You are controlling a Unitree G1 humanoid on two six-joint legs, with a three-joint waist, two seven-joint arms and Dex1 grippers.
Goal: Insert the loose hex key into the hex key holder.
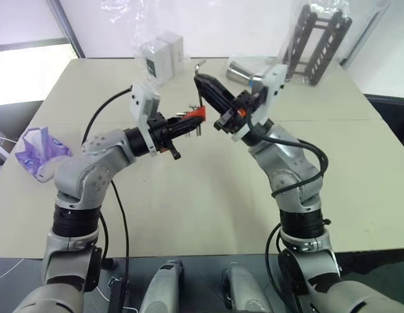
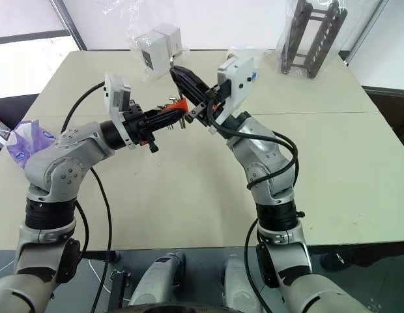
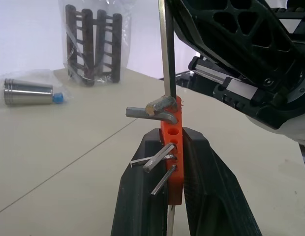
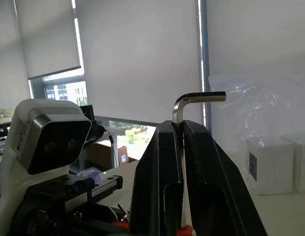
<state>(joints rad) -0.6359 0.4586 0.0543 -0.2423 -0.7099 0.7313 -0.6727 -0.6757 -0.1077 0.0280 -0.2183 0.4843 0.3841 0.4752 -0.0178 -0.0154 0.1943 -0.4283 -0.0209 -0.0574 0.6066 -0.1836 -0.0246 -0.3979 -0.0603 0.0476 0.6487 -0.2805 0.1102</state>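
Note:
The robot's left gripper should release the hex key holder on the bare beige table point(image 1: 225, 177) between the robot's arms, on the near side of the seam.
My left gripper point(image 1: 189, 121) is shut on the hex key holder point(image 3: 172, 147), a small red-orange block with short silver keys sticking out of its side. It is held above the table's middle. The loose hex key point(image 4: 192, 101), a thin silver L-shaped rod, is clamped between the fingers of my right gripper point(image 4: 177, 125), bent end up. In the left wrist view its long shaft point(image 3: 166, 49) runs straight down to the top end of the holder. Whether its tip sits in a hole I cannot tell. The right gripper's fingers point(image 1: 212, 91) reach in just above the holder point(image 1: 197, 113).
The beige table point(image 1: 189, 208) carries a silver cylinder with a blue cap point(image 1: 244, 70) and a bagged dark rack point(image 1: 319, 39) at the back right. A bagged white box point(image 1: 161, 55) stands at the back. A purple bag point(image 1: 39, 150) lies at the left edge.

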